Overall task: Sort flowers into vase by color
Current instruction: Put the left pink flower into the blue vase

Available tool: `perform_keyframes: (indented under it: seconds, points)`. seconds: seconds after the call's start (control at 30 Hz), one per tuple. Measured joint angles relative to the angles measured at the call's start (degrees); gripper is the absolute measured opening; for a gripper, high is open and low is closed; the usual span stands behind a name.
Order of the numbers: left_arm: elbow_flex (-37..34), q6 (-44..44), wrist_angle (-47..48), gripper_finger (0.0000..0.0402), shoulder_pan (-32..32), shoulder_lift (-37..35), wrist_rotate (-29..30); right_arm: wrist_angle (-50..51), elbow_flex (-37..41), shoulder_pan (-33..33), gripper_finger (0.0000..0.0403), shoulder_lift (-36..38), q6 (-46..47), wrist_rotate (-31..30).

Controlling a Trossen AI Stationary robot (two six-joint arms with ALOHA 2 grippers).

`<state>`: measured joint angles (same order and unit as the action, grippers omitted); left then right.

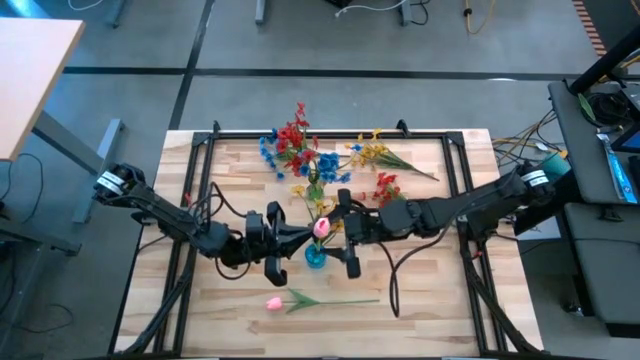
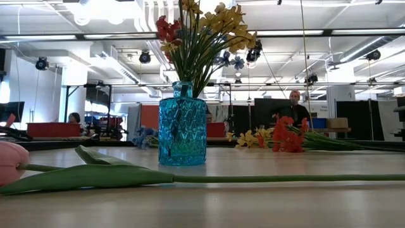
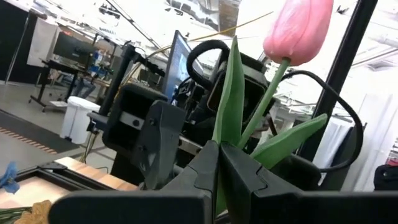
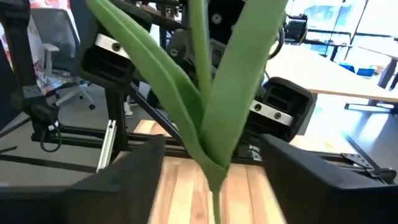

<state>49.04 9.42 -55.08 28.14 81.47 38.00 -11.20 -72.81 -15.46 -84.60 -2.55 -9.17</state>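
I need to hold the pink tulip with my right gripper, as my left gripper pinches it across its leaves, while my left gripper takes the stem (image 4: 216, 202) below them.
My left gripper (image 1: 300, 238) is shut on a pink tulip (image 1: 321, 227) whose bud stands upright over the blue glass vase (image 1: 315, 257). In the left wrist view the bud (image 3: 298, 31) rises above my left gripper (image 3: 219, 163). My right gripper (image 1: 340, 232) is open, a finger on either side of the tulip's leaves (image 4: 217, 112) without touching them. In the low view the vase (image 2: 182, 133) holds yellow and red sprays. A second pink tulip (image 1: 275, 301) lies flat on the table near its near edge. Whether the held stem reaches into the vase is hidden. My left gripper pinches the tulip's stem and leaf bases (image 3: 239, 146), well below the bud, between its two fingers. The fingers come level from the table's left and lie across the stem. The tulip stands upright in the hold, bud uppermost.
A heap of red, blue and yellow sprays (image 1: 320, 160) lies toward the table's far edge. The lying tulip's stem (image 2: 253, 179) stretches across the near part of the table. A black frame (image 1: 330, 134) rims the table. People sit at desks in the room beyond.
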Motion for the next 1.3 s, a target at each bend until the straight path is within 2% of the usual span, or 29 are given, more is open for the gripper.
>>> perform_keyframes:
  seconds: [0.2,0.23,0.37,0.6,0.77,0.93,1.1,1.3]
  points:
    - [0.0,-1.26,0.44,0.0,0.0,0.0,0.0,0.7,-0.42,-0.04,0.0043,0.31,-1.42,0.64]
    - [0.0,-1.49,0.8,0.0003,0.0,-0.11,-0.02,0.77,-0.42,-0.04,0.0028,0.39,-1.64,0.8]
    - [0.0,-2.37,7.19,0.0037,0.07,-2.19,-1.28,2.11,-0.71,-0.04,0.0021,0.48,-0.46,2.0]
    - [0.0,-1.41,25.63,0.0161,0.25,-8.26,-11.27,1.24,-0.71,-0.04,0.0019,0.56,-0.89,2.1]
    - [0.0,0.57,32.08,0.0221,0.52,-8.92,-11.6,-0.65,-0.71,-0.04,0.0018,0.55,-2.01,2.1]
    - [0.0,-0.13,28.72,0.0229,0.42,-7.13,-11.5,-1.07,-0.71,-0.04,0.0018,0.54,-2.05,2.1]
    - [0.0,-1.06,23.57,0.0213,-0.21,-5.21,-11.39,-1.46,-0.71,-0.04,0.0018,0.52,-2.08,2.12]
    - [0.0,-0.49,22.9,0.0191,-0.87,-4.76,-10.13,-1.52,-0.71,-0.02,0.0018,0.5,-2.21,2.07]
